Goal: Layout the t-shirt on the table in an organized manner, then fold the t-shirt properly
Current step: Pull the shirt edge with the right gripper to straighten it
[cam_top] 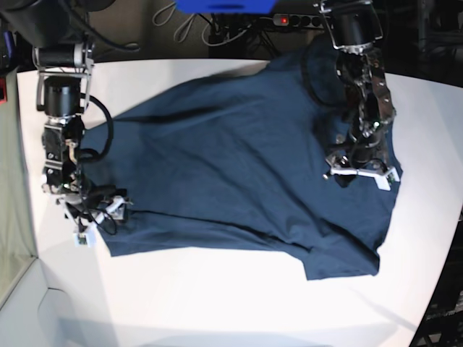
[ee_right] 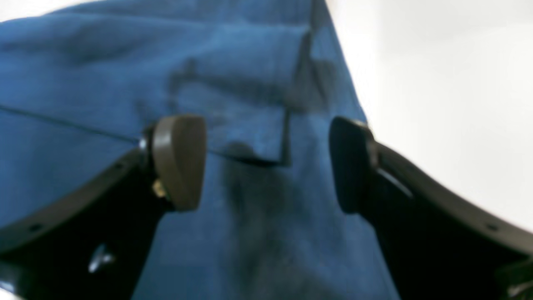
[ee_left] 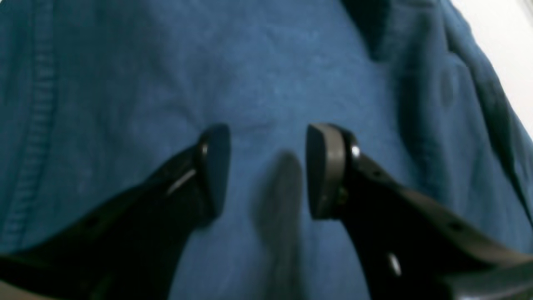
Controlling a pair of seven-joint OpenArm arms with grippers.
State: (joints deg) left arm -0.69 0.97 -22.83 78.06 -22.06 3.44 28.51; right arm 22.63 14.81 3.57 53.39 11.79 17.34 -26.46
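The t-shirt's hem lies doubled back at its near corner, so the robot's right gripper needs to pinch the flap's side edge (ee_right: 290, 97) and open it out flat before folding.
The dark blue t-shirt (cam_top: 231, 159) lies spread across the white table (cam_top: 217, 303), with folds along its lower edge and a sleeve at the bottom right. My left gripper (cam_top: 359, 173) hovers over the shirt's right part. In the left wrist view it (ee_left: 268, 139) is open just above the fabric (ee_left: 270, 62), with nothing between its fingers. My right gripper (cam_top: 98, 213) is at the shirt's left edge. In the right wrist view it (ee_right: 264, 137) stands wide open over a folded hem (ee_right: 250, 125), beside bare table (ee_right: 437, 83).
A power strip (cam_top: 289, 19) and cables lie behind the table's far edge. The table's curved edge (cam_top: 441, 260) runs down the right side. A strip of bare table (ee_left: 504, 33) shows at the top right of the left wrist view.
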